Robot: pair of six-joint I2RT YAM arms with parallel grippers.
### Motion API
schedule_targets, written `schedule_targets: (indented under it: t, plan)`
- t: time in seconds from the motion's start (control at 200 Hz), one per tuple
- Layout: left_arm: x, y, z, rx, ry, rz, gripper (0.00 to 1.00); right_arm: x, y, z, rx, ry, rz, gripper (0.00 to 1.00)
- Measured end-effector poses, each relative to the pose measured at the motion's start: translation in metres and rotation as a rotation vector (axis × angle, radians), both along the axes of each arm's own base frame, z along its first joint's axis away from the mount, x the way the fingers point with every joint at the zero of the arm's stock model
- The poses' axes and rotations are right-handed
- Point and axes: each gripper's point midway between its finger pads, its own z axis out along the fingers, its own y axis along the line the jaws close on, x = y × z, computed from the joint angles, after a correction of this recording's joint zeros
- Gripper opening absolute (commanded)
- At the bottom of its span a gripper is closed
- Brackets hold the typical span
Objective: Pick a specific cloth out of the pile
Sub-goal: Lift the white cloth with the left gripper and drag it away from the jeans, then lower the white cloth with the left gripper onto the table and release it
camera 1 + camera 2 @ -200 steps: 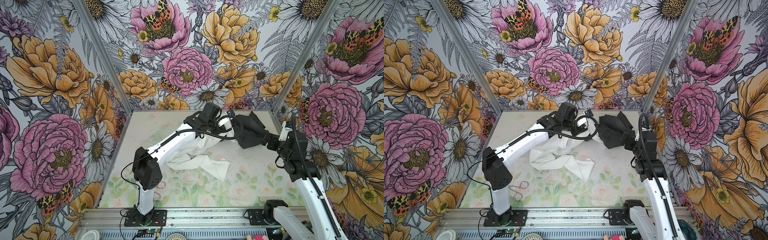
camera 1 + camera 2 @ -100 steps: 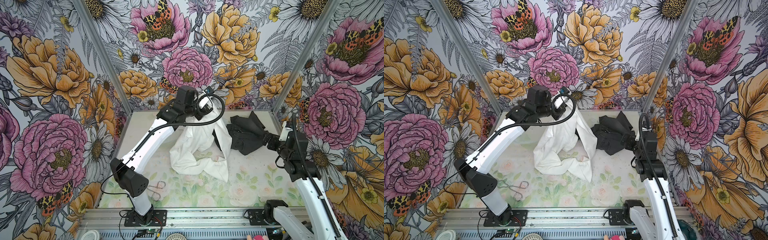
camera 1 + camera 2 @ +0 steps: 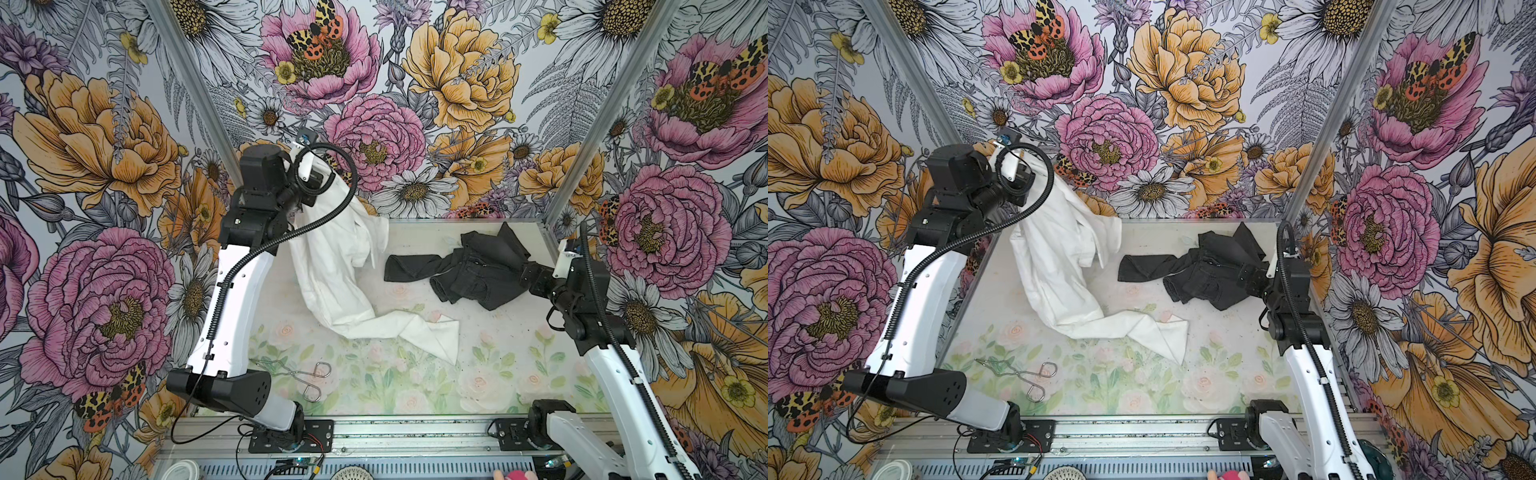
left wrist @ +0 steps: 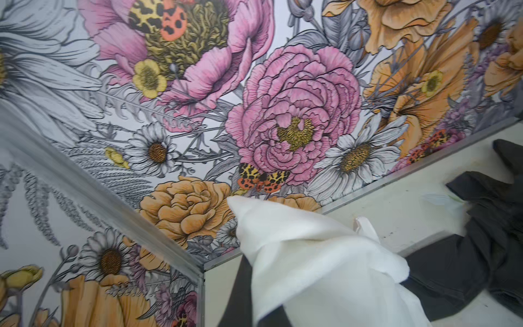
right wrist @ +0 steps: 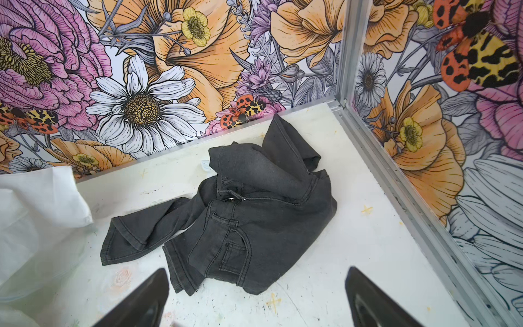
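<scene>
I need to release the white cloth on the table (image 3: 315,289) between the metal tongs and the back wall with my left gripper.
The white cloth (image 3: 332,266) (image 3: 1059,270) hangs from my left gripper (image 3: 309,176) (image 3: 1017,168), which is raised high by the back-left corner and shut on the cloth's top end. The cloth's lower end trails on the table toward the middle. In the left wrist view the cloth (image 4: 311,269) drapes over the left gripper (image 4: 263,308) and hides most of it. The pile (image 3: 473,270) (image 3: 1208,274) (image 5: 254,215), dark jeans with one leg stretched left, lies at the back right, apart from the cloth. My right gripper (image 3: 528,276) (image 5: 254,305) stands open and empty at the pile's right edge.
Metal tongs (image 3: 307,374) (image 3: 1025,374) lie on the table near the left arm's base. Flowered walls close in the back and both sides, with a metal corner post (image 4: 113,220) close to the left gripper. An aluminium rail (image 3: 415,432) runs along the front.
My left gripper has risen and swung left toward the back-left corner, pulling the white cloth up and off the dark pile. The jeans now lie uncovered. The right arm has not moved.
</scene>
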Motion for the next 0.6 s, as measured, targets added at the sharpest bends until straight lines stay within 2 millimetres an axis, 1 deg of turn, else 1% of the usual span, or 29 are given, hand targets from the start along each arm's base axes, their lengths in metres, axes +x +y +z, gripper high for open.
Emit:
schedule_targets:
  t: [0.075, 0.2, 0.29, 0.355, 0.405, 0.485, 0.555, 0.601]
  plan:
    - [0.002, 0.025, 0.017, 0.025, -0.040, 0.076, 0.00, 0.002, 0.002, 0.000, 0.009, -0.001, 0.009, 0.97]
    - [0.002, 0.055, 0.045, 0.059, -0.105, 0.174, 0.00, 0.005, 0.005, -0.002, 0.023, 0.003, 0.020, 0.97]
    - [-0.002, 0.076, 0.061, 0.080, -0.142, 0.246, 0.00, 0.007, 0.007, -0.004, 0.030, 0.006, 0.030, 0.97]
    - [-0.004, 0.088, 0.068, 0.098, -0.156, 0.292, 0.00, 0.009, 0.008, -0.004, 0.039, 0.005, 0.035, 0.97]
    - [-0.005, 0.093, 0.069, 0.103, -0.157, 0.317, 0.00, 0.010, 0.009, -0.005, 0.046, 0.007, 0.039, 0.97]
    - [-0.003, 0.094, 0.065, 0.105, -0.147, 0.328, 0.00, 0.012, 0.011, -0.005, 0.060, 0.005, 0.044, 0.97]
    - [0.003, 0.090, 0.051, 0.102, -0.118, 0.321, 0.00, 0.014, 0.013, -0.004, 0.068, 0.001, 0.051, 0.97]
    - [0.010, 0.085, 0.035, 0.092, -0.083, 0.311, 0.00, 0.014, 0.013, -0.004, 0.071, -0.003, 0.056, 0.97]
